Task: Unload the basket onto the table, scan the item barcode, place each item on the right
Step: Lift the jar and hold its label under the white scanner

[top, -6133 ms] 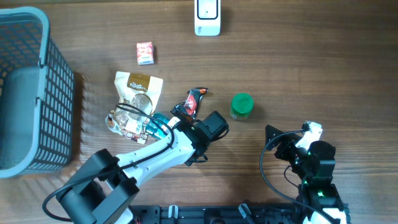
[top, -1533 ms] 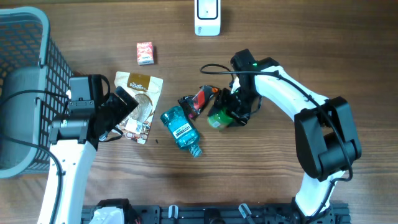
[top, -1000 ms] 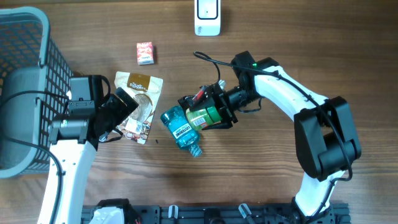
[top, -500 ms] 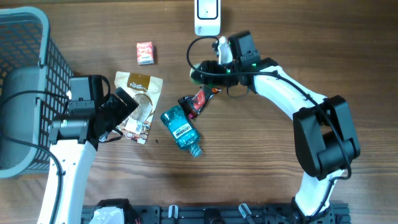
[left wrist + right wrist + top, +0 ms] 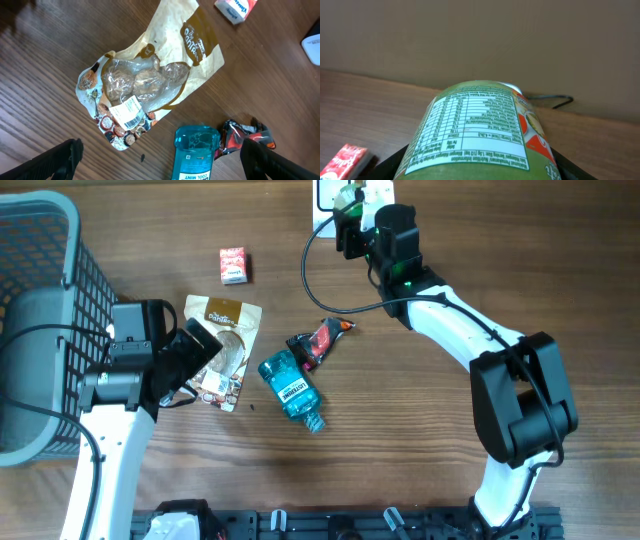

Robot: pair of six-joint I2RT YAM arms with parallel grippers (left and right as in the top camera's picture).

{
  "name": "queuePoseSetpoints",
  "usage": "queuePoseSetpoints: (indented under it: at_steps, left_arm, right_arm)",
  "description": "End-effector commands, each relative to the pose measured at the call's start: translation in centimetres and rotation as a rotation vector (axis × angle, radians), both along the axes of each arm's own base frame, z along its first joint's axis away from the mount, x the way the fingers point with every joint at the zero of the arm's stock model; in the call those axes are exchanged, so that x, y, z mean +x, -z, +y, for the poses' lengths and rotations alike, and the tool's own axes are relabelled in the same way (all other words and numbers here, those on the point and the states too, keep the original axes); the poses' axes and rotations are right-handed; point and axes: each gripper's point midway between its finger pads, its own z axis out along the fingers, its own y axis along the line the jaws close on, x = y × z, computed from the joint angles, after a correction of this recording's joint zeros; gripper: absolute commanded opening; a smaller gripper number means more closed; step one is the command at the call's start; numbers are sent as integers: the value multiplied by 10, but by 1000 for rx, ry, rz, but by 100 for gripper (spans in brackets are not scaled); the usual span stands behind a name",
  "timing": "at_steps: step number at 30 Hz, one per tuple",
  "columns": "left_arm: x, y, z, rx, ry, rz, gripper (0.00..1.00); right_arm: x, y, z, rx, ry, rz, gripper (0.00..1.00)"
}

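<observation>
I should let go of the green jar, now sideways in front of the scanner, with my right gripper on the bare wood (image 5: 593,337) past that arm's elbow, opposite the basket.
A green jar (image 5: 348,202) with a white nutrition label (image 5: 475,125) is held in my right gripper (image 5: 356,210), which is shut on it at the far edge of the table. The jar lies sideways in the jaws, right in front of the white scanner (image 5: 324,192), which it partly hides. In the right wrist view the jar (image 5: 480,135) fills the space between the dark fingers (image 5: 395,161); no barcode shows on the side I see. My left gripper (image 5: 160,167) hangs open over the table at the left, above a snack bag (image 5: 150,80), holding nothing.
On the table lie a beige snack bag (image 5: 222,340), a blue mouthwash bottle (image 5: 290,390), a red and black wrapper (image 5: 315,343) and a small red box (image 5: 233,265). A grey mesh basket (image 5: 40,330) stands at the left edge. A black cable (image 5: 312,275) loops beside the right arm.
My right gripper has lifted the green jar from beside the wrapper and carried it to the far edge, up to the scanner. The left arm has risen and moved left, its gripper opening.
</observation>
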Motion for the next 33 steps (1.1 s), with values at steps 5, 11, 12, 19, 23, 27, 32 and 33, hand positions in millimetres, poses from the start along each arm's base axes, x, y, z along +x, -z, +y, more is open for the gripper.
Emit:
queuePoseSetpoints:
  at_steps: [5,11,12,19,23,27,32,33]
  left_arm:
    - [6,-4,0,17,21,-27,100]
    - [6,-4,2,26,15,-26,100]
    - [6,-4,3,33,9,-26,100]
    - [5,-4,13,82,-17,-24,100]
    - [4,-3,13,82,-17,-19,100]
    - [4,-3,13,81,-17,-20,100]
    - [4,-3,13,83,-17,-19,100]
    - [4,-3,13,85,-18,-19,100]
  right_arm:
    - [25,2,11,-18,21,-184,61]
    - [36,16,11,-28,36,-279,61]
    - [38,17,12,-26,36,-291,61]
    - [77,27,32,-44,23,-351,61]
    - [83,36,36,-68,6,-354,61]
    - [88,45,37,-94,9,-363,61]
    - [93,49,37,-94,25,-366,62]
    - [93,50,37,-95,24,-363,62]
